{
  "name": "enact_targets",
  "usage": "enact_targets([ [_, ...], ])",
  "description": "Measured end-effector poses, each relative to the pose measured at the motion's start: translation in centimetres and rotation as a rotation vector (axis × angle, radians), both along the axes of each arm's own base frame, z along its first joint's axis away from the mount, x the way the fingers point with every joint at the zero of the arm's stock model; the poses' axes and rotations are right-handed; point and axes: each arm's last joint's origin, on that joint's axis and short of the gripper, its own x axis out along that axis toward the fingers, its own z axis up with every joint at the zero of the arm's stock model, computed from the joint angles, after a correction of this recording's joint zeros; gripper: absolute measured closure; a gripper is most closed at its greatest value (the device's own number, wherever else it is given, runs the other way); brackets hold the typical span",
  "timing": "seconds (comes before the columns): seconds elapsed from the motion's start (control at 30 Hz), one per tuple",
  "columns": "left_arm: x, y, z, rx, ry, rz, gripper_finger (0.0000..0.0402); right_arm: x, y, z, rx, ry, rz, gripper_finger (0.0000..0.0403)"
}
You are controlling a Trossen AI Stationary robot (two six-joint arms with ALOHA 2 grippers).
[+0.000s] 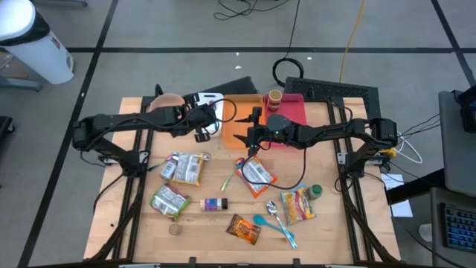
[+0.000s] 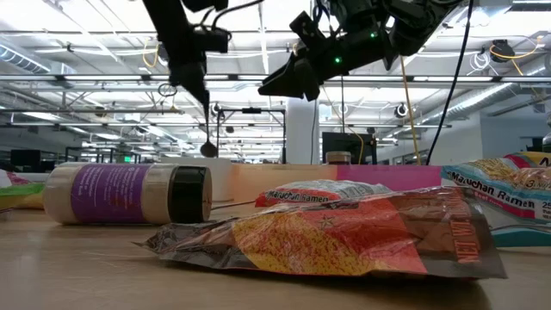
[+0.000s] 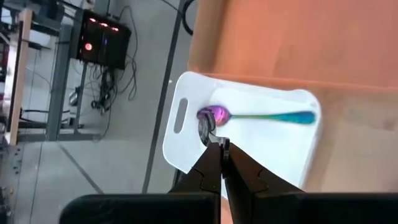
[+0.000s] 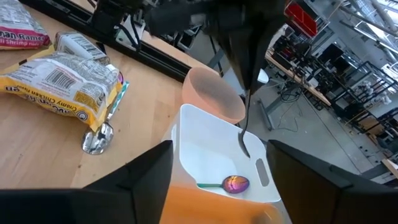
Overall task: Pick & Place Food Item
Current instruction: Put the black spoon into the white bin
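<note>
Next, my left gripper sets the dark spoon, now hanging over the white bin, down along the iridescent spoon's handle (image 1: 214, 116) (image 3: 264, 119) in the white bin.
My left gripper (image 1: 202, 128) is over the white bin at the table's far middle, shut on a dark spoon (image 2: 207, 129) that hangs down from it. An iridescent spoon (image 3: 261, 117) lies flat in the white bin. My right gripper (image 1: 249, 141) hovers open and empty beside the orange tray (image 1: 242, 119), its fingers wide apart in the right wrist view (image 4: 217, 177). Ramen packets (image 1: 184, 167) lie on the table nearer the front. My left gripper pinches the dark spoon's handle at its upper end (image 3: 216, 139) between its two fingers. The fingers come from above, pointing down. The spoon hangs upright below them, bowl end (image 2: 208, 148) lowest, clear above the white bin.
A pink bowl (image 1: 167, 102), a red bin (image 1: 294, 112) and a brown cup (image 1: 275, 97) are at the far side. More packets (image 1: 256, 175), (image 1: 299, 205), (image 1: 169, 201), a snack bag (image 1: 244, 229), a purple-labelled jar (image 1: 216, 204) and teal spoons (image 1: 277, 222) lie nearer the front.
</note>
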Motion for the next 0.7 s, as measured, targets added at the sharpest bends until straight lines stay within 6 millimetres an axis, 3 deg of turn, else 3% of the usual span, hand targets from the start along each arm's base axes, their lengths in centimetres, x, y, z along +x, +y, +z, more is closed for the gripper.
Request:
enact_targets([
  [0.3,-0.3,1.6,-3.3,-0.002,0.008,-0.060,0.0398,0.0,0.0,-0.1,0.025,0.001,-0.005,0.0153],
  [0.7,-0.9,3.2,-5.2,0.008,-0.035,-0.056,0.0398,0.0,0.0,-0.1,0.026,0.002,-0.005,0.0155],
])
